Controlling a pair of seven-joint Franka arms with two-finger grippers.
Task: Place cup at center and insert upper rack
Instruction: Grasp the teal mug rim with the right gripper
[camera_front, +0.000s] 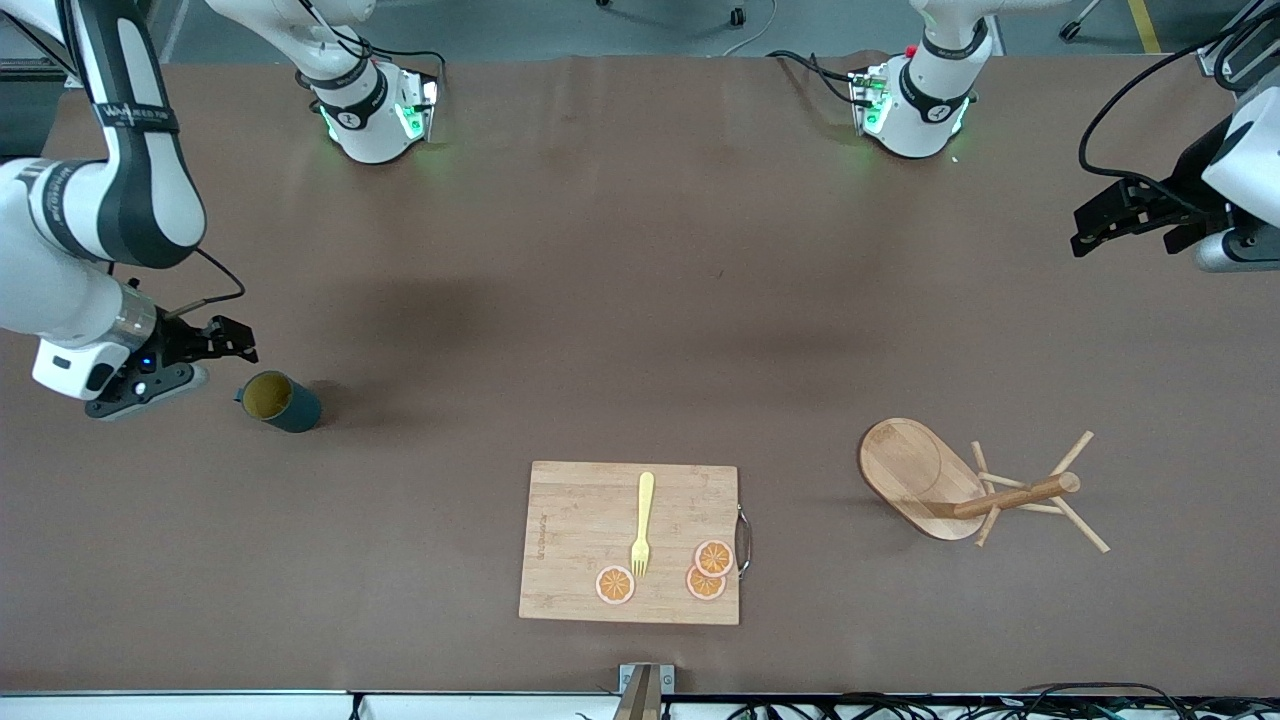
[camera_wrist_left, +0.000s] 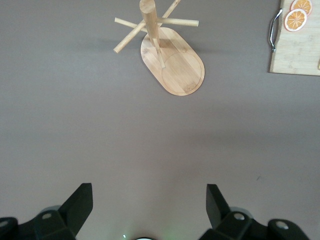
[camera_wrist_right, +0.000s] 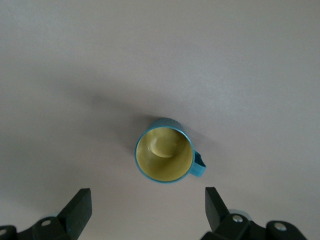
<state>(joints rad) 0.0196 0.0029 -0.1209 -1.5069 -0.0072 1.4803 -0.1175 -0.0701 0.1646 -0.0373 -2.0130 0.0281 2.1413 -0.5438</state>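
Note:
Next, my right gripper grips the cup's rim (camera_front: 244, 397) (camera_wrist_right: 192, 162) next to its handle, with one finger inside the cup and the other outside.
The cup (camera_front: 281, 401) is dark teal with a mustard-yellow inside and stands upright on the brown table near the right arm's end. In the right wrist view the cup (camera_wrist_right: 165, 154) shows its small handle. My right gripper (camera_front: 232, 346) is open and empty, well above the table beside the cup; its fingertips (camera_wrist_right: 80, 202) stand short of it. The upper rack (camera_front: 960, 483), a light wooden mug tree with an oval base, stands upright toward the left arm's end and shows in the left wrist view (camera_wrist_left: 172, 62). My left gripper (camera_front: 1088, 228) is open, empty and high above the table's end.
A bamboo cutting board (camera_front: 570, 520) with a metal handle lies near the front camera at mid-table. It carries a yellow fork (camera_front: 642, 525) and three orange slices (camera_front: 713, 557). Its corner shows in the left wrist view (camera_wrist_left: 295, 50).

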